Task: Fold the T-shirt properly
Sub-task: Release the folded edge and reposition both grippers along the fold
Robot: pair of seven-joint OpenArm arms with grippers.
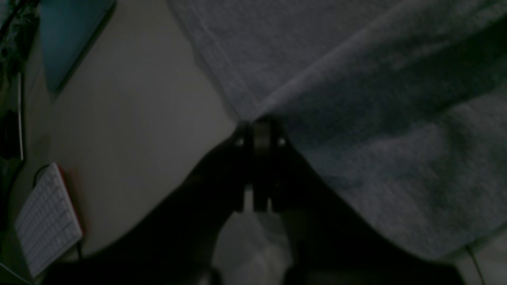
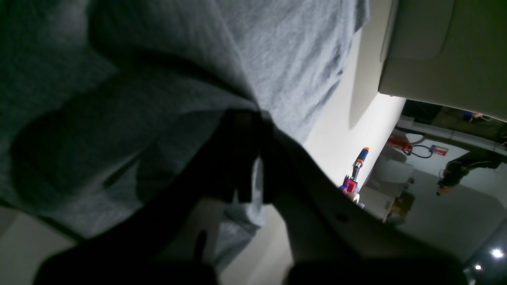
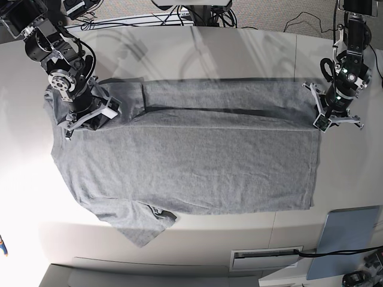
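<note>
Next, I press my closed grippers down on the folded strip (image 3: 297, 106) and pull the T-shirt back before folding its front edge, because that edge lies far out from my arms.
The heather-grey T-shirt (image 3: 191, 161) lies spread flat across the table, plain side up, with its far long edge folded over toward the front. One sleeve (image 3: 140, 224) sticks out at the front left. My left gripper (image 3: 320, 121) is at the shirt's far right corner, shut on a fold of the fabric (image 1: 376, 118); its tips show in the left wrist view (image 1: 259, 124). My right gripper (image 3: 90, 118) is at the far left, near the shoulder, shut on bunched fabric (image 2: 158, 99); its tips show in the right wrist view (image 2: 253, 114).
A rigid grey-blue panel (image 3: 350, 233) lies at the front right, off the shirt; it also shows in the left wrist view (image 1: 67, 35). A white keyboard (image 1: 47, 221) lies beside the table. A white vent plate (image 3: 266, 258) sits at the front edge. Cables (image 3: 197, 15) run behind the table.
</note>
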